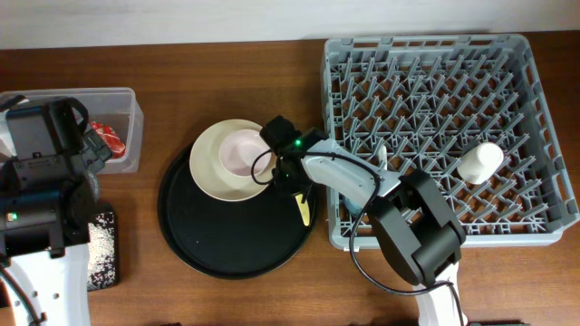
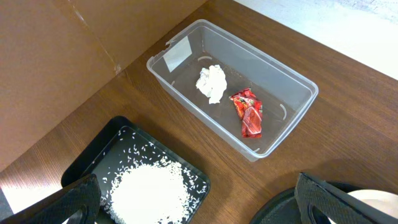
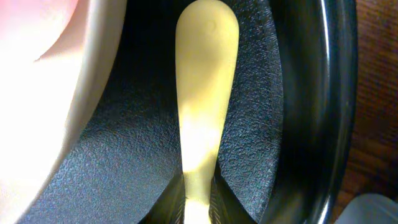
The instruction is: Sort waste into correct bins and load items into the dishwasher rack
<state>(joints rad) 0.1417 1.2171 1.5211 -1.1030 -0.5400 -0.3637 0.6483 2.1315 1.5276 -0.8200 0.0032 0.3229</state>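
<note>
My right gripper is holding the yellow utensil by its narrow middle, so next I open it and grip the utensil's end farther from the plate [image 1: 304,215].
My right gripper [image 1: 297,187] is opening on the handle of the yellow plastic knife [image 1: 304,212], low over the right side of the round black tray [image 1: 227,249]. In the right wrist view the knife handle [image 3: 202,93] runs between my fingertips [image 3: 199,200]. The cream plate [image 1: 210,172] holds the pink bowl [image 1: 237,151]. My left gripper [image 2: 199,211] is open and empty above the black bin [image 2: 93,162] of rice grains [image 2: 146,190]. The clear tub [image 2: 292,81] holds the white tissue [image 2: 211,83] and the red wrapper [image 2: 247,112]. The white cup [image 1: 478,163] stands in the dishwasher rack [image 1: 535,81]. A light blue cup shows in the rack, partly hidden under the right arm.
The rack's left wall stands just right of the knife and the tray rim [image 3: 336,93]. The plate edge [image 3: 81,93] lies close on the knife's left. In the overhead view the left arm covers part of the clear tub [image 1: 127,100] and the black bin [image 1: 115,258].
</note>
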